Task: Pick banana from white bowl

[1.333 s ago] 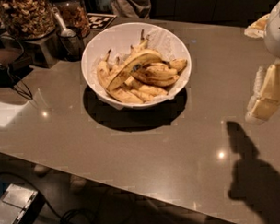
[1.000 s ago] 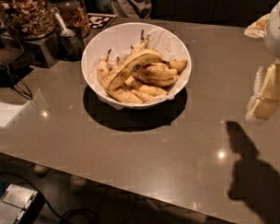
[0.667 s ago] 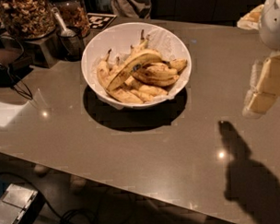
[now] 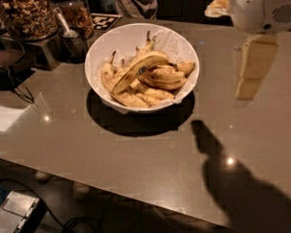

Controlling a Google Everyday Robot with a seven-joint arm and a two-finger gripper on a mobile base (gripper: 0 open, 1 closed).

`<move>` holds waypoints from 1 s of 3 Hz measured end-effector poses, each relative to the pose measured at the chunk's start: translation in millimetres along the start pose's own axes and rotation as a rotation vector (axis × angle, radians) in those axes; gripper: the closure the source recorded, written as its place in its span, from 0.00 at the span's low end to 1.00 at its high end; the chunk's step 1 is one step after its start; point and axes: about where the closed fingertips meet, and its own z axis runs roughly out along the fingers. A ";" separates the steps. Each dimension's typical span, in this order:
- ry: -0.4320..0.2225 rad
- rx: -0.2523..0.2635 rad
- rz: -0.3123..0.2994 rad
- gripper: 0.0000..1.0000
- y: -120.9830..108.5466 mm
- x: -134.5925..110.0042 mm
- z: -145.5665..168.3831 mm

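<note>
A long yellow banana lies on top of the pile in the white bowl. My gripper will close on the middle of the long yellow banana (image 4: pixel 140 68).
The white bowl (image 4: pixel 176 45) stands on the grey counter, left of centre. It holds several bananas. The banana (image 4: pixel 136 69), long, curved and yellow with a small dark mark at mid-length, lies on top of the pile, slanting from lower left to upper right. My gripper (image 4: pixel 251 69) hangs at the upper right, above the counter and well to the right of the bowl, below the white arm housing (image 4: pixel 264 8). It holds nothing that I can see.
Glass jars of nuts (image 4: pixel 29 17) and a dark cup with a spoon (image 4: pixel 73 39) stand at the back left. A cable (image 4: pixel 15 89) lies on the counter's left. The counter's front edge runs diagonally below.
My arm and gripper have moved left, toward the bowl, and their shadow on the counter has shifted left too. The bowl and bananas have not moved.
</note>
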 end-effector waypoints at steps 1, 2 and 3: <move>-0.004 0.013 -0.002 0.00 -2.2 -2.6 -1.0; -0.012 0.022 -0.033 0.00 -7.6 -14.7 5.2; -0.014 0.017 -0.124 0.00 -30.6 -48.2 21.5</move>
